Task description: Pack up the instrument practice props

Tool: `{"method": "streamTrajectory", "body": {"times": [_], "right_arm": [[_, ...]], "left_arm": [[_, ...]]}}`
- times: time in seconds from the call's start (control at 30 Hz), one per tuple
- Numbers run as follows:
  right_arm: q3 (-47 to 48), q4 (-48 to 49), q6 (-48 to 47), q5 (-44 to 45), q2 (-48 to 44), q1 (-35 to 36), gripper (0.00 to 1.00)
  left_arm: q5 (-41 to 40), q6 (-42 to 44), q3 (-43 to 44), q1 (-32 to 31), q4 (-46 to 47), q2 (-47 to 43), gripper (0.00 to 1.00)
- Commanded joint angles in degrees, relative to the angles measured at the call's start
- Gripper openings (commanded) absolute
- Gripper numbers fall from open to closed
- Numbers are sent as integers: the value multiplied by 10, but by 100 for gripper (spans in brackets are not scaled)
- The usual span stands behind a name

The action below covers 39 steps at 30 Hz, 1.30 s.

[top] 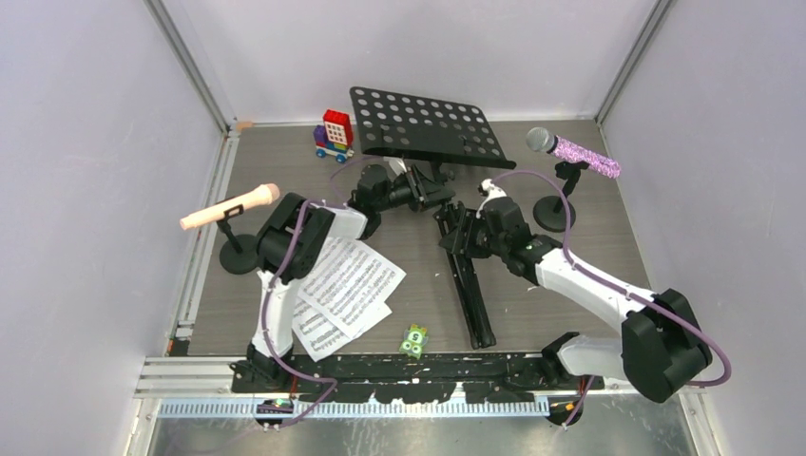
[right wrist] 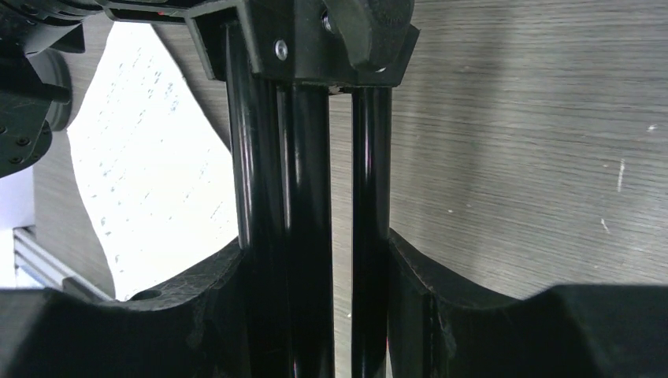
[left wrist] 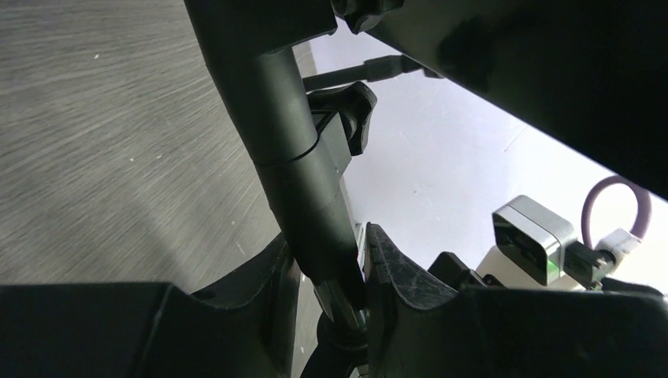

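The robot's right gripper will release the tripod legs on the table (top: 474,265) between the sheet-music pages and the purple-glitter microphone.
The black perforated music desk (top: 423,123) tilts up at the back. Its pole (left wrist: 299,157) runs down between my left gripper's fingers. My left gripper (top: 426,193) (left wrist: 327,268) is shut on that pole just under the desk. The folded tripod legs (top: 472,290) (right wrist: 311,197) stretch above the table toward the front, and my right gripper (top: 464,237) (right wrist: 315,276) is shut on them. White sheet-music pages (top: 342,285) (right wrist: 150,173) lie at the left. A pink microphone (top: 233,206) rests in a round-based mount (top: 238,255), and a purple-glitter microphone (top: 582,152) in another mount (top: 554,214).
A red-blue toy brick vehicle (top: 333,133) stands at the back, left of the desk. A small green square piece (top: 413,339) lies near the front edge. Grey walls close in the table on three sides, and a metal rail (top: 380,370) runs along the front.
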Motion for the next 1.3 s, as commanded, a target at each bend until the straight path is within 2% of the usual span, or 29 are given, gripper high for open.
{"method": "streamTrajectory", "body": {"times": [0.0,0.17,0.37,0.53,0.73,0.8,0.9,1.27], "right_arm": [[-14,150,-10,149,-52,-21,1],[-39,187,-42,178,-16,-23,0],[-54,232,-11,188,24,-31,0],[-58,246,6,207,28,-32,0],[-67,278,31,213,22,-33,0],[-69,284,37,220,16,-33,1],[-68,286,38,223,12,-33,0],[-24,271,-36,176,50,-33,1]], "left_arm": [[13,149,44,23,17,29,0],[3,132,55,21,30,71,0],[-21,105,48,25,64,100,2],[-42,63,33,34,123,119,22],[-66,60,8,35,138,108,54],[-74,53,-8,35,149,101,71],[-90,49,-44,35,181,83,81],[-103,29,-166,30,265,0,82]]}}
